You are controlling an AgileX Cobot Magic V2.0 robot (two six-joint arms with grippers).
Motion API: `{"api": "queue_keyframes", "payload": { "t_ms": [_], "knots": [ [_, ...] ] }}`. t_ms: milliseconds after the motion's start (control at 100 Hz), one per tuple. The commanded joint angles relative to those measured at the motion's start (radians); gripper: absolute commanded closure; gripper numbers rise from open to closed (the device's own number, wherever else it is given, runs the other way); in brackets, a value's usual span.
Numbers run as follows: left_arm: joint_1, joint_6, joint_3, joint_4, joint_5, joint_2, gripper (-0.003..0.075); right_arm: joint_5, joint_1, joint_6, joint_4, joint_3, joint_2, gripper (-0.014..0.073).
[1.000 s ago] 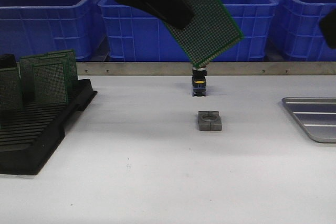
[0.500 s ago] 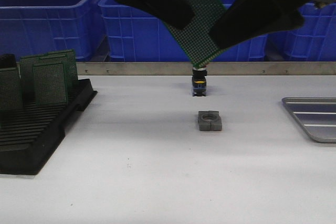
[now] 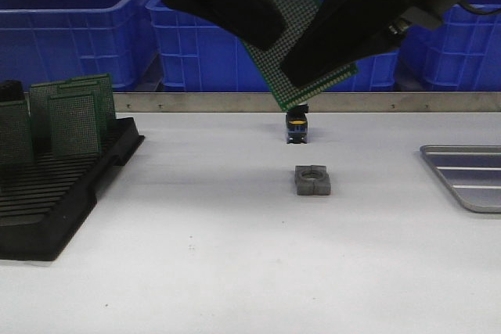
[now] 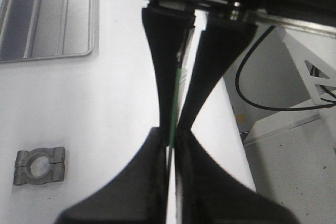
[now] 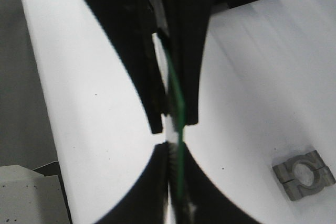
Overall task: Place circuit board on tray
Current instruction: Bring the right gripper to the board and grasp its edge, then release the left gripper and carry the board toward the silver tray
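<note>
The circuit board will lie flat in the back corner of the tray [image 3: 464, 170] nearest the grey clamp when my right gripper lets go of it.
The green perforated circuit board [image 3: 293, 9] hangs tilted high over the middle of the table. My left gripper [image 3: 266, 29] is shut on its upper left part. My right gripper [image 3: 304, 68] comes in from the right and is shut on its lower right part. In the left wrist view the board's edge [image 4: 177, 90] runs between my left gripper's [image 4: 172, 136] jaws. In the right wrist view the edge [image 5: 178, 111] runs between my right gripper's [image 5: 174, 150] jaws. The silver-grey ribbed tray [image 3: 470, 181] lies at the right edge of the table, also in the left wrist view [image 4: 79, 51].
A black slotted rack [image 3: 55, 201] at the left holds several more green boards [image 3: 74, 119]. A grey metal clamp [image 3: 313, 180] lies mid-table under the board. A small black and blue part [image 3: 297, 125] stands behind it. Blue bins [image 3: 70, 29] line the back.
My right gripper has come in from the right and closed on the lower right of the board. The left gripper and board stayed nearly in place.
</note>
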Motion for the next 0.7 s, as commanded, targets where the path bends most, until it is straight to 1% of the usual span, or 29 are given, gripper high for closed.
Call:
{"api": "queue_keyframes", "payload": {
  "t_ms": [0,30,70,80,120,140,160,170,190,230,240,290,330,380,460,580,650,690],
  "knots": [
    [-0.009,-0.030,-0.030,-0.089,0.034,-0.053,0.0665,-0.026,0.001,0.006,0.053,-0.035,-0.025,0.0709],
    [-0.009,-0.030,-0.030,-0.089,0.034,-0.053,0.0639,-0.023,0.001,0.006,0.053,-0.035,-0.025,0.0709],
    [-0.009,-0.030,-0.030,-0.089,0.034,-0.053,0.0566,-0.018,0.001,0.006,0.053,-0.035,-0.025,0.0709],
    [-0.009,-0.030,-0.030,-0.089,0.034,-0.053,0.0566,-0.017,0.001,0.006,0.053,-0.035,-0.025,0.0709],
    [-0.009,-0.030,-0.030,-0.089,0.030,-0.053,0.0484,-0.013,0.000,0.007,0.053,-0.035,-0.025,0.0709],
    [-0.009,-0.030,-0.030,-0.089,0.028,-0.053,0.0460,-0.010,-0.002,0.008,0.053,-0.035,-0.025,0.0709],
    [-0.009,-0.030,-0.030,-0.087,0.025,-0.053,0.0414,-0.007,-0.003,0.012,0.053,-0.035,-0.025,0.0709],
    [-0.009,-0.030,-0.030,-0.087,0.023,-0.053,0.0414,-0.004,-0.003,0.014,0.053,-0.035,-0.025,0.0709],
    [-0.007,-0.030,-0.032,-0.084,0.018,-0.053,0.0371,0.000,-0.003,0.023,0.053,-0.035,-0.025,0.0709],
    [-0.002,-0.030,-0.034,-0.075,0.009,-0.053,0.0317,0.009,-0.003,0.038,0.053,-0.035,-0.025,0.0709],
    [0.001,-0.030,-0.037,-0.076,0.007,-0.053,0.0317,0.013,-0.003,0.041,0.053,-0.035,-0.025,0.0709],
    [0.015,-0.030,-0.051,-0.061,-0.001,-0.053,0.0270,0.028,-0.007,0.068,0.053,-0.035,-0.025,0.0709],
    [0.025,-0.030,-0.062,-0.059,-0.001,-0.053,0.0256,0.042,-0.018,0.087,0.053,-0.035,-0.025,0.0709],
    [0.041,-0.030,-0.073,-0.059,0.003,-0.053,0.0258,0.052,-0.035,0.112,0.053,-0.035,-0.023,0.0709],
    [0.061,-0.030,-0.088,-0.059,0.010,-0.053,0.0258,0.066,-0.088,0.200,0.053,-0.035,-0.013,0.0709],
    [0.080,-0.030,-0.102,-0.059,0.010,-0.053,0.0258,0.086,-0.219,0.371,0.052,-0.035,0.018,0.0709],
    [0.080,-0.030,-0.102,-0.059,0.010,-0.053,0.0258,0.088,-0.300,0.425,0.052,-0.035,0.042,0.0709],
    [0.080,-0.030,-0.102,-0.059,0.010,-0.053,0.0258,0.087,-0.347,0.430,0.052,-0.035,0.059,0.0709]
  ]
}}
